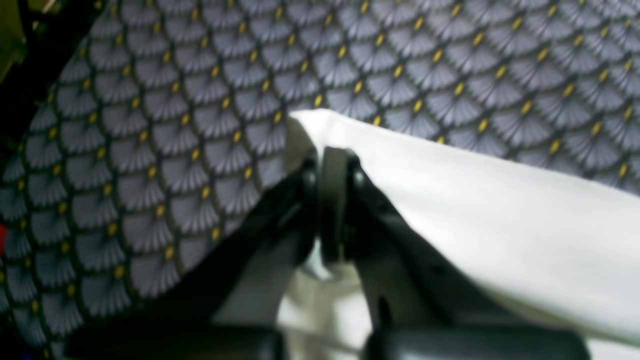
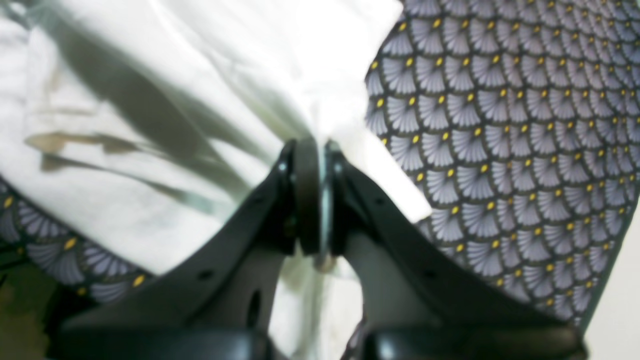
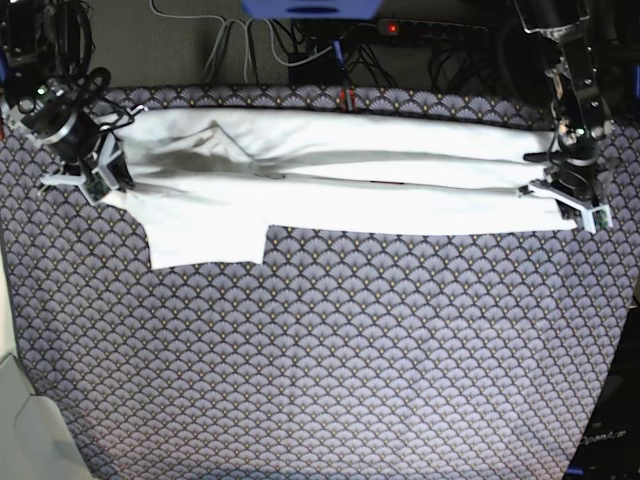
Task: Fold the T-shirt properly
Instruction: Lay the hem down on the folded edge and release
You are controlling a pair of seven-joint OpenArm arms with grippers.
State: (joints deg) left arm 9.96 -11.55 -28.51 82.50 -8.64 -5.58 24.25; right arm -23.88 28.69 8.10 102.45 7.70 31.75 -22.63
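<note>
Next, I lay the T-shirt's corner close beside the far part of the white band (image 3: pixel 564 192) with my left gripper.
The T-shirt (image 3: pixel 340 180) lies plain white side up, stretched in a long band across the far part of the table, with one sleeve (image 3: pixel 205 240) sticking out toward the front. At the band's left end in the base view, my right gripper (image 3: pixel 105 182) is shut on the cloth. Its wrist view shows the fingertips (image 2: pixel 315 150) pinching a gathered edge of the T-shirt (image 2: pixel 175 100). My left gripper (image 3: pixel 572 212) is shut on the band's right end. In its wrist view the gripper (image 1: pixel 332 165) clamps a corner of the T-shirt (image 1: pixel 500 225).
A grey tablecloth (image 3: pixel 350 350) with a fan pattern and yellow dots covers the table. Cables and a power strip (image 3: pixel 400 28) run behind the far edge. The table's front corners are far from both arms.
</note>
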